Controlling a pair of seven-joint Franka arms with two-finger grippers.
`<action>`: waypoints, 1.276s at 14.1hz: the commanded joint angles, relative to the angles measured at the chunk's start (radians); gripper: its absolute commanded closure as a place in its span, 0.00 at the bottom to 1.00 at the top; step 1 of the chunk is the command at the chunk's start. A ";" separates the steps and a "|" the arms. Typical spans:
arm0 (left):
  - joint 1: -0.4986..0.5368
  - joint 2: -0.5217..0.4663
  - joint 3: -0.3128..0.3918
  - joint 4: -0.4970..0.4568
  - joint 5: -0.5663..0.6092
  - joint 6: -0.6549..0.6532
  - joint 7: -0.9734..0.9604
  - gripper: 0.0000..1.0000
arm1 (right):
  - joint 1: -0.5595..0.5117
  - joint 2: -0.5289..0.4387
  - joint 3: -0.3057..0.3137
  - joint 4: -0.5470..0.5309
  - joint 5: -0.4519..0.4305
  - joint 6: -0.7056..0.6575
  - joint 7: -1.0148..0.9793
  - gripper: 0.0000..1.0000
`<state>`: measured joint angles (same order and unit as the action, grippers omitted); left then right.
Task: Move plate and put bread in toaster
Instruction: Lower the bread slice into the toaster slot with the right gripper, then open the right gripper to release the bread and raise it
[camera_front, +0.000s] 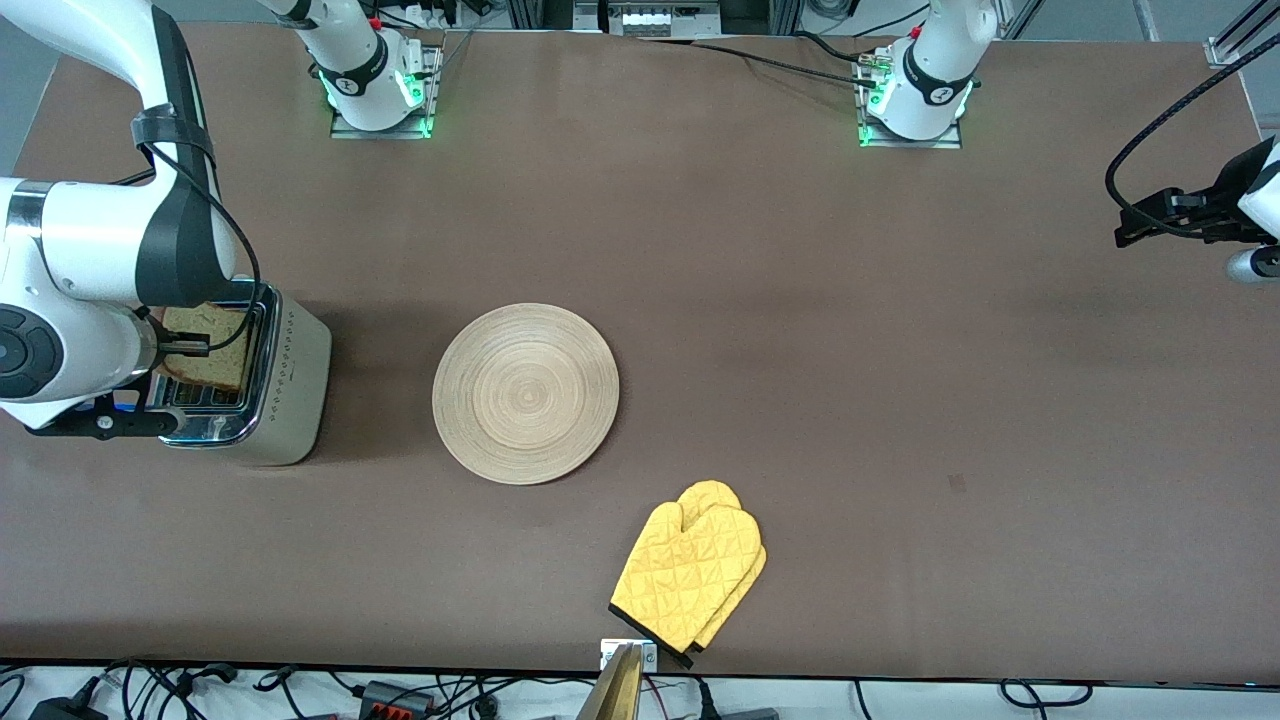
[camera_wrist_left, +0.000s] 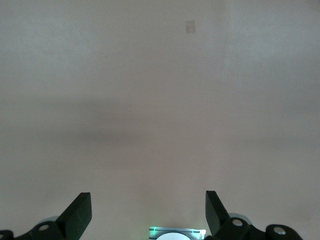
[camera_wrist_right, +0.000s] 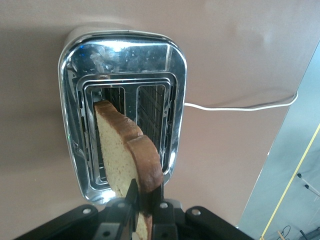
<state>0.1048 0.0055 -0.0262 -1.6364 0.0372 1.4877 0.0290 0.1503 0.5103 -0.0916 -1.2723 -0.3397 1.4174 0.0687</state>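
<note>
Next, I release the bread from my right gripper down in the toaster slot nearer the round wooden plate (camera_front: 235, 360) (camera_wrist_right: 114, 139). The bread is now held on edge over a slot.
The cream toaster (camera_front: 285, 385) with its chrome top (camera_wrist_right: 120, 55) stands at the right arm's end of the table. My right gripper (camera_front: 190, 348) hangs just over it, shut on the bread (camera_wrist_right: 125, 150), a brown-crusted slice held on edge over a slot. The bread (camera_front: 210, 345) covers part of the slots. The round wooden plate (camera_front: 526, 393) lies flat mid-table, beside the toaster. My left gripper (camera_wrist_left: 148, 212) waits open at the left arm's end, over bare table, holding nothing.
A yellow oven mitt (camera_front: 692, 570) lies nearer the front camera than the plate. The toaster's white cord (camera_wrist_right: 240, 107) trails across the table toward its edge. Both arm bases (camera_front: 380, 85) stand along the table's edge farthest from the camera.
</note>
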 joint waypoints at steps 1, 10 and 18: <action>0.016 -0.009 -0.014 -0.003 -0.017 -0.012 0.023 0.00 | 0.002 0.010 0.003 -0.009 -0.005 0.031 0.010 1.00; 0.013 -0.007 -0.018 0.000 -0.016 -0.032 0.022 0.00 | 0.009 0.030 0.007 -0.042 0.048 0.048 0.062 1.00; 0.013 -0.004 -0.018 0.009 -0.016 -0.035 0.022 0.00 | 0.011 -0.032 0.007 -0.038 0.113 0.057 0.125 0.00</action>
<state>0.1048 0.0055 -0.0346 -1.6363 0.0371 1.4671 0.0291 0.1603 0.5340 -0.0881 -1.3056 -0.2503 1.4770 0.1723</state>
